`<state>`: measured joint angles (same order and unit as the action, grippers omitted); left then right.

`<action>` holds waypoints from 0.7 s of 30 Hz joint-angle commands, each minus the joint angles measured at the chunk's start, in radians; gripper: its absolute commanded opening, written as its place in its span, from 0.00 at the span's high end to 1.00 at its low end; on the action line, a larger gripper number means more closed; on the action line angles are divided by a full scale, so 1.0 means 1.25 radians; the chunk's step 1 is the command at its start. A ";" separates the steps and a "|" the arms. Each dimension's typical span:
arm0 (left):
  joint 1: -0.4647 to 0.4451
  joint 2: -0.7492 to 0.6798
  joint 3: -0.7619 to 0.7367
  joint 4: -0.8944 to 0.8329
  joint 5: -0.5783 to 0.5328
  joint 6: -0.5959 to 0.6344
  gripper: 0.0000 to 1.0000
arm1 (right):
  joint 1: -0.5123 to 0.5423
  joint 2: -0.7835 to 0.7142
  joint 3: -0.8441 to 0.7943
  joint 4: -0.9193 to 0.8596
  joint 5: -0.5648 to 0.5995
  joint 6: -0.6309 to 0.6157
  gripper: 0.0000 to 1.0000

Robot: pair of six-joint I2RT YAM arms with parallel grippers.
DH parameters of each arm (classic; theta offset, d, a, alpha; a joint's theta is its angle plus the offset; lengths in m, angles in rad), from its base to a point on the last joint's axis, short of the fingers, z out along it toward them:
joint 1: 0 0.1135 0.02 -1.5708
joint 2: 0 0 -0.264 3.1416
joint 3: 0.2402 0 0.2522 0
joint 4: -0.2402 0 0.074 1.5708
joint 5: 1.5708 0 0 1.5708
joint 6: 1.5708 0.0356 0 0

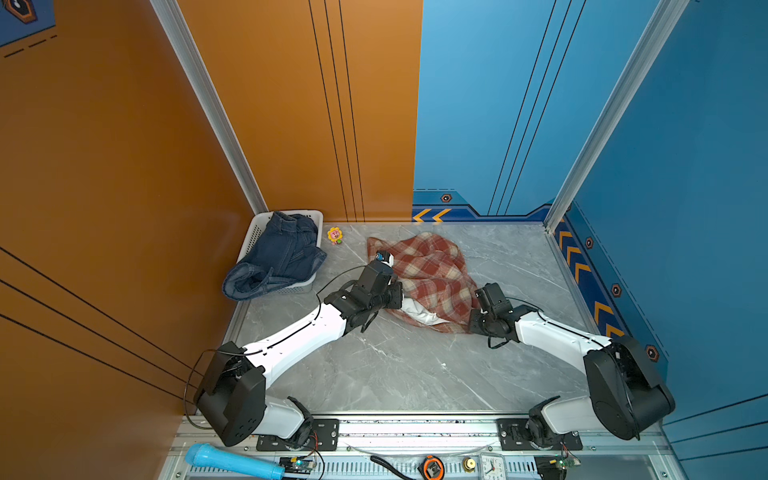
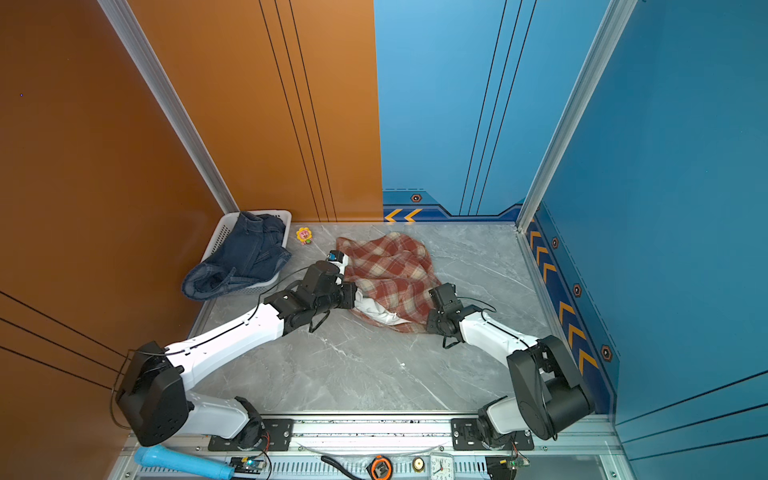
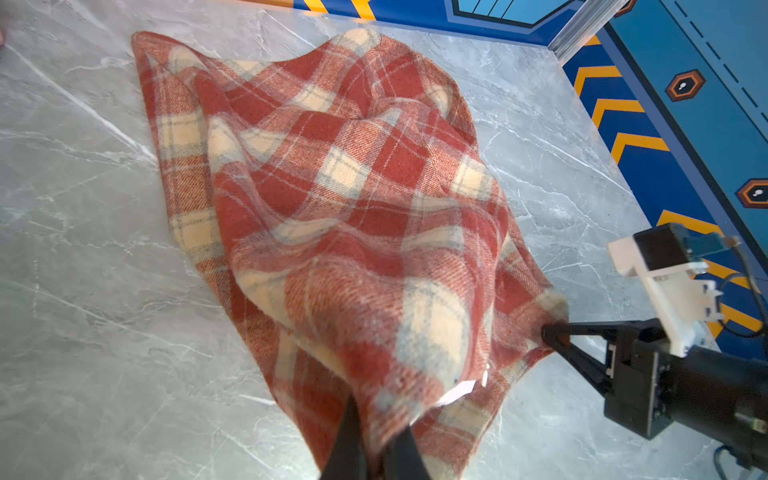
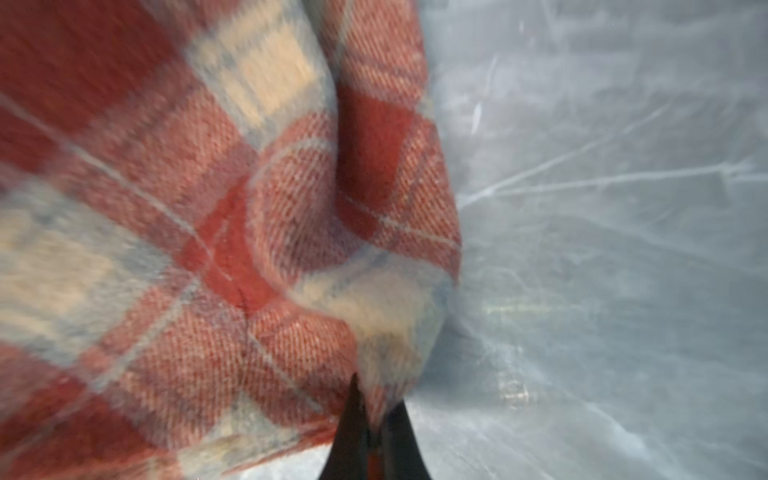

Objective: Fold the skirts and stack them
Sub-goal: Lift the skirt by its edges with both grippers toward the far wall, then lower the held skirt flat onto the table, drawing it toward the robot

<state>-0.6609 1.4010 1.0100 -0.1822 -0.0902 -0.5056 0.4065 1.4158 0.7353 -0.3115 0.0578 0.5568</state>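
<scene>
The plaid skirt will lie flat on the grey marble table (image 1: 438,269) (image 3: 384,169) against the back wall after my left gripper lets it go.
The red, cream and tan plaid skirt (image 1: 432,270) (image 2: 395,270) lies crumpled on the grey marble table (image 1: 395,374), its white lining (image 1: 419,314) showing at the near edge. My left gripper (image 1: 400,298) (image 3: 376,419) is shut on the skirt's near left edge (image 3: 353,187). My right gripper (image 1: 473,319) (image 3: 549,332) (image 4: 376,409) is shut on the near right corner (image 4: 208,208). Only the left pinch point is raised off the table. Dark blue denim skirts (image 1: 282,253) (image 2: 245,257) lie heaped in the white basket (image 1: 258,227) (image 2: 226,226) and spill over its near rim.
A small sunflower toy (image 1: 335,235) (image 2: 304,235) lies between the basket and the plaid skirt. Orange and blue walls close the table on three sides. On the front rail lie a blue microphone (image 1: 232,461), a tape measure (image 1: 432,467) and a clock (image 1: 492,467).
</scene>
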 commanded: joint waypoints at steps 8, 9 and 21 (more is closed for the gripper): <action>0.058 -0.013 0.228 -0.090 0.018 0.087 1.00 | -0.023 -0.235 0.309 -0.175 0.164 -0.104 1.00; 0.064 -0.008 0.255 -0.096 0.026 0.096 1.00 | -0.024 -0.246 0.339 -0.186 0.174 -0.114 1.00; 0.175 0.134 0.673 -0.201 0.141 0.160 1.00 | -0.108 -0.084 0.825 -0.267 0.140 -0.183 1.00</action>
<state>-0.4831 1.5143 1.7672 -0.3962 0.0341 -0.3370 0.3183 1.2354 1.6848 -0.6044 0.2481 0.3561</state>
